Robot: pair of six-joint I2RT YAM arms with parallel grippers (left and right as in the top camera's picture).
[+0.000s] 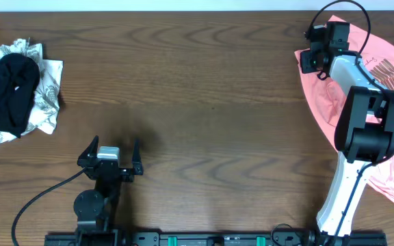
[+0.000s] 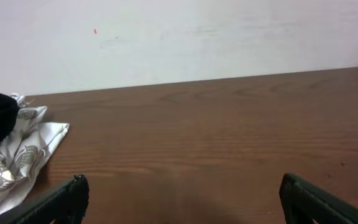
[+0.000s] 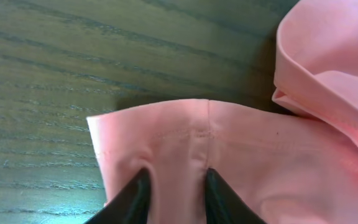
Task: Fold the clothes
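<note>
My right gripper's fingers are apart around the loosely bunched hem, so I should open, pinch the T-shirt at the seam point(image 3: 207, 144) and drag it to the table's middle.
The clothes are a salmon-pink T-shirt point(image 1: 320, 99) lying crumpled at the table's right edge, with dark lettering showing on its far right side. My right gripper point(image 1: 308, 60) reaches over the shirt's far left corner. In the right wrist view its two black fingers point(image 3: 135, 196) are still apart above the pink fabric point(image 3: 260, 155), near a stitched hem. My left gripper point(image 1: 113, 145) rests near the front left of the table, far from the shirt. Its jaws stand wide open over bare wood point(image 2: 182, 183).
A black garment point(image 1: 7, 89) lies on a white patterned cloth point(image 1: 48, 96) at the table's far left, also in the left wrist view point(image 2: 17, 152). Brown wood table point(image 1: 204, 89) spans between the arms. The right arm's white link crosses the shirt.
</note>
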